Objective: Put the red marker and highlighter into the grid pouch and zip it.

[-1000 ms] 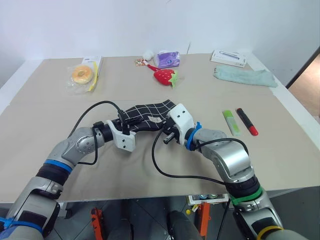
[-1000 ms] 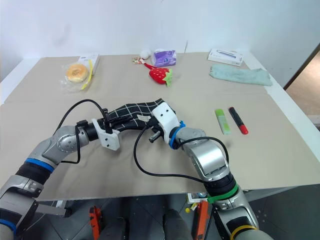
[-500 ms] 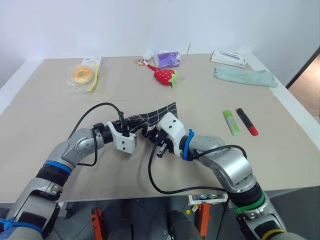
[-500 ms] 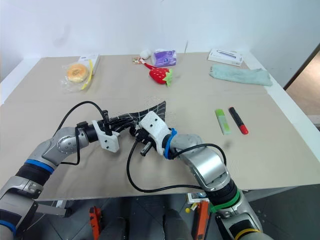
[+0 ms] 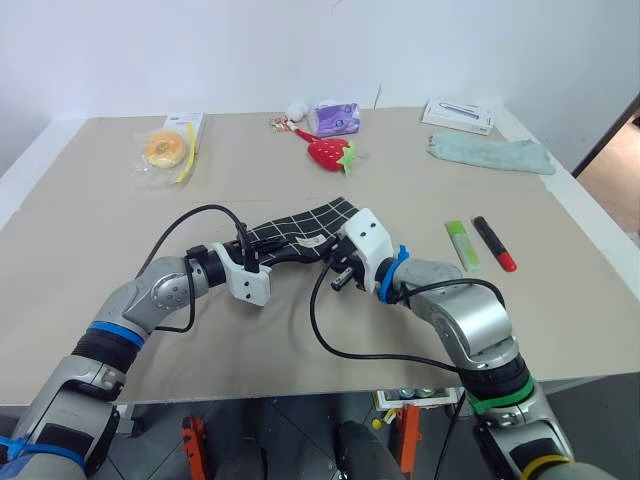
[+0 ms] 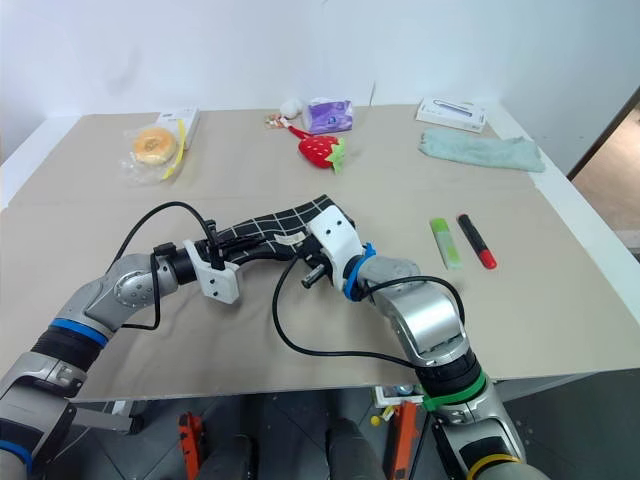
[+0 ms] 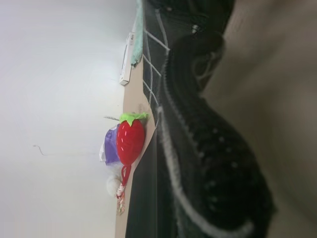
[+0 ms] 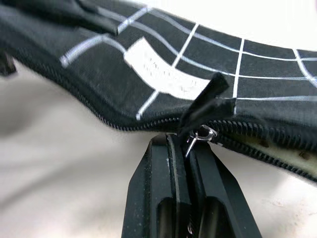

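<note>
The pull's ring is pinched in my right gripper with the zipper shut toward my left gripper, so next I take a new grip at the slider point(image 8: 202, 133) and pull it that way.
The grid pouch point(image 5: 300, 228), black with white lines and a white label, hangs stretched between my two grippers above the middle of the table. My left gripper point(image 5: 258, 252) is shut on its left end. My right gripper point(image 8: 184, 144) is shut at the zipper slider, pinching the metal ring of the black pull point(image 8: 205, 106). In the right wrist view the zipper teeth are joined on one side of the slider and gape on the other. The light-green highlighter point(image 5: 461, 244) and the red marker point(image 5: 493, 243) lie side by side on the table to the right of the pouch.
A red strawberry plush point(image 5: 330, 152) and a purple packet point(image 5: 334, 118) lie at the back centre. A bagged donut point(image 5: 163, 150) sits back left. A green cloth point(image 5: 490, 154) and a white box point(image 5: 457, 115) are back right. Black cables loop off both wrists.
My right gripper slid left along the pouch, bunching it up, then came back right. The pouch is drawn out straight again. The left gripper held still.
</note>
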Controlling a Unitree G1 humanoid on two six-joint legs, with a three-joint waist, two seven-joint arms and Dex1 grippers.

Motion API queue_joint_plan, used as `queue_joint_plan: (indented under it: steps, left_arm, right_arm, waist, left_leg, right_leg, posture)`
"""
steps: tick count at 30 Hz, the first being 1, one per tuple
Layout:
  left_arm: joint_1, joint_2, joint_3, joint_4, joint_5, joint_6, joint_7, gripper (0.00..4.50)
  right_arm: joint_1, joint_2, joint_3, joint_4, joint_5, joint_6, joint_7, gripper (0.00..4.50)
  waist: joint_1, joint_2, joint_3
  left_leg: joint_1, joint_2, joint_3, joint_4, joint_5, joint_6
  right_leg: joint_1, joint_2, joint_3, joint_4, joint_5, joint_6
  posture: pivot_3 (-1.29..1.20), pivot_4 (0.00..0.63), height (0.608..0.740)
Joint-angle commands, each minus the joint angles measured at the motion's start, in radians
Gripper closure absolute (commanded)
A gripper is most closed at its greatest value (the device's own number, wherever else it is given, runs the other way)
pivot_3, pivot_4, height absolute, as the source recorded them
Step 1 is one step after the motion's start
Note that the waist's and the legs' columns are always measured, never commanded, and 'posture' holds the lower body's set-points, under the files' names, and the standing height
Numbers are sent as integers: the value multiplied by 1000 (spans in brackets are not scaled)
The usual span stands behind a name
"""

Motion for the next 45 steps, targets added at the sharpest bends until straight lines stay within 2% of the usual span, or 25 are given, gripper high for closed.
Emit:
queue_joint_plan:
  steps: [1, 2, 8, 18, 29, 30, 31, 37, 38, 42, 45]
  left_arm:
    - [-11, 6, 17, -27, -7, -3, 4, 4500]
    - [-11, 6, 17, -27, -6, -3, 4, 4500]
    - [-10, 6, 16, -25, -2, -2, 4, 4500]
    - [1, 9, 15, -25, 3, 1, 5, 4500]
    - [-4, 1, 14, -27, 4, 3, 8, 4500]
    - [-2, 3, 15, -28, 4, 3, 8, 4500]
    - [0, 4, 16, -29, 4, 2, 8, 4500]
    - [3, 5, 16, -30, 4, 4, 8, 4500]
    - [2, 4, 16, -29, 4, 4, 8, 4500]
    - [-1, 2, 16, -25, 4, 3, 11, 4500]
    - [-3, -4, 13, -25, 4, 5, 11, 4500]
  right_arm:
    - [-13, 15, -38, -29, 32, 17, 1, 3679]
    - [-14, 16, -43, -33, 41, 27, 3, 3407]
    - [-23, 10, -64, -51, 70, 67, -7, 565]
    - [-34, -73, -122, -123, 139, 174, 14, 565]
    - [-57, -11, -108, -68, 143, 177, -45, 565]
    - [-60, -8, -109, -63, 142, 174, -50, 1132]
    - [-62, -6, -111, -61, 141, 174, -54, 1376]
    - [-68, -11, -110, -57, 146, 176, -62, 4231]
    - [-68, -13, -110, -59, 146, 177, -62, 4380]
    - [-68, -19, -96, -70, 145, 178, -61, 4380]
    - [-68, -14, -28, -101, 138, 177, -61, 4380]
  waist:
    - [0, 0, 0]
    - [0, 0, 0]
    - [0, 0, 0]
    - [0, 0, 0]
    - [0, 0, 0]
    - [0, 0, 0]
    - [0, 0, 0]
    - [0, 0, 0]
    - [0, 0, 0]
    - [0, 0, 0]
    - [0, 0, 0]
  left_leg:
    - [0, 0, 0, 0, 0, 0]
    - [0, 0, 0, 0, 0, 0]
    - [0, 0, 0, 0, 0, 0]
    - [0, 0, 0, 0, 0, 0]
    - [0, 0, 0, 0, 0, 0]
    - [0, 0, 0, 0, 0, 0]
    - [0, 0, 0, 0, 0, 0]
    - [0, 0, 0, 0, 0, 0]
    - [0, 0, 0, 0, 0, 0]
    - [0, 0, 0, 0, 0, 0]
    - [0, 0, 0, 0, 0, 0]
  right_leg:
    - [0, 0, 0, 0, 0, 0]
    - [0, 0, 0, 0, 0, 0]
    - [0, 0, 0, 0, 0, 0]
    - [0, 0, 0, 0, 0, 0]
    - [0, 0, 0, 0, 0, 0]
    - [0, 0, 0, 0, 0, 0]
    - [0, 0, 0, 0, 0, 0]
    - [0, 0, 0, 0, 0, 0]
    - [0, 0, 0, 0, 0, 0]
    - [0, 0, 0, 0, 0, 0]
    - [0, 0, 0, 0, 0, 0]
  posture:
    - [0, 150, 740]
    - [0, 150, 740]
    - [0, 150, 740]
    - [0, 150, 740]
    - [0, 150, 740]
    - [0, 150, 740]
    - [0, 150, 740]
    - [0, 150, 740]
    - [0, 150, 740]
    - [0, 150, 740]
    - [0, 150, 740]
